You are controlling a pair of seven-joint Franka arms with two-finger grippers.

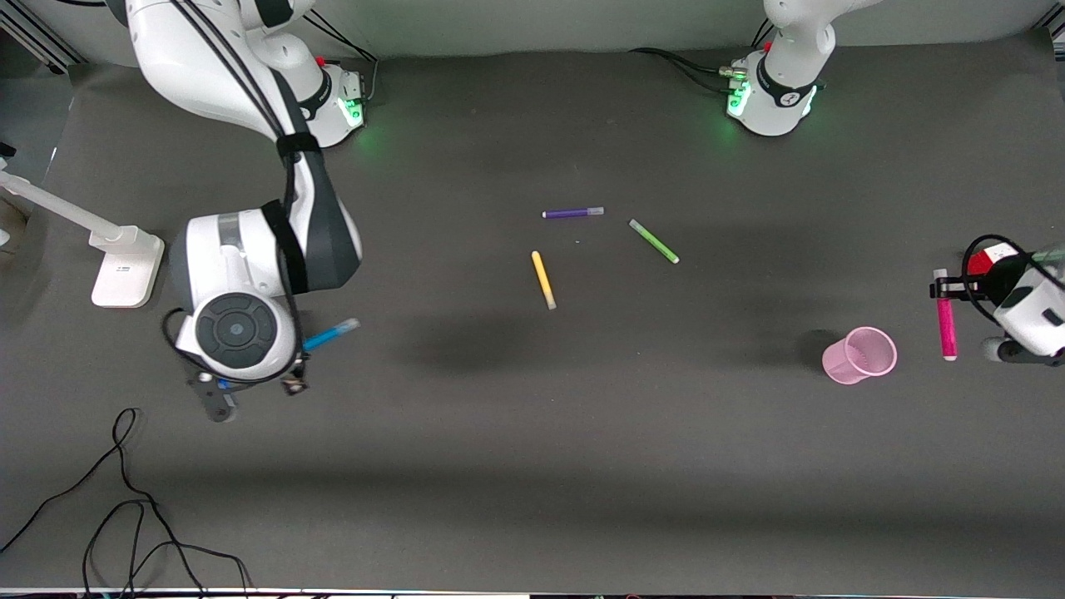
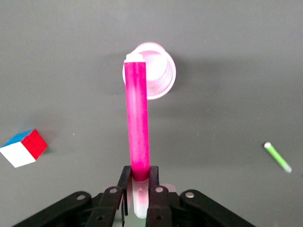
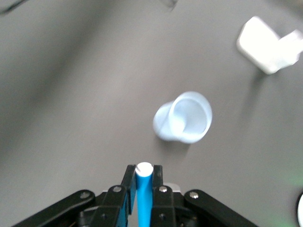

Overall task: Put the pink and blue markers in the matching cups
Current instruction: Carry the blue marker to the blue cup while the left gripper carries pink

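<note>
Next, my left gripper lets the pink marker, now held high above the cup, go inside the opening of the pink ribbed cup (image 1: pixel 865 353) (image 2: pixel 151 73).
My left gripper (image 2: pixel 140 176) is shut on the capped end of the pink marker (image 2: pixel 137 123). It holds the marker in the air high above the pink ribbed cup (image 2: pixel 158 71), toward the left arm's end of the table. In the front view this gripper (image 1: pixel 943 289) and the pink marker (image 1: pixel 946 320) are next to the pink cup (image 1: pixel 859 355). My right gripper (image 3: pixel 144 174) is shut on the blue marker (image 3: pixel 144 196), above the table near the pale blue cup (image 3: pixel 184 118). In the front view the blue marker (image 1: pixel 331 335) sticks out from under the right wrist, which hides the blue cup.
Purple (image 1: pixel 572 213), green (image 1: pixel 654 241) and yellow (image 1: pixel 543 279) markers lie mid-table. A coloured cube (image 2: pixel 21 147) sits near the left gripper. A white stand base (image 1: pixel 126 266) is at the right arm's end. Black cables (image 1: pixel 125 499) lie near the front edge.
</note>
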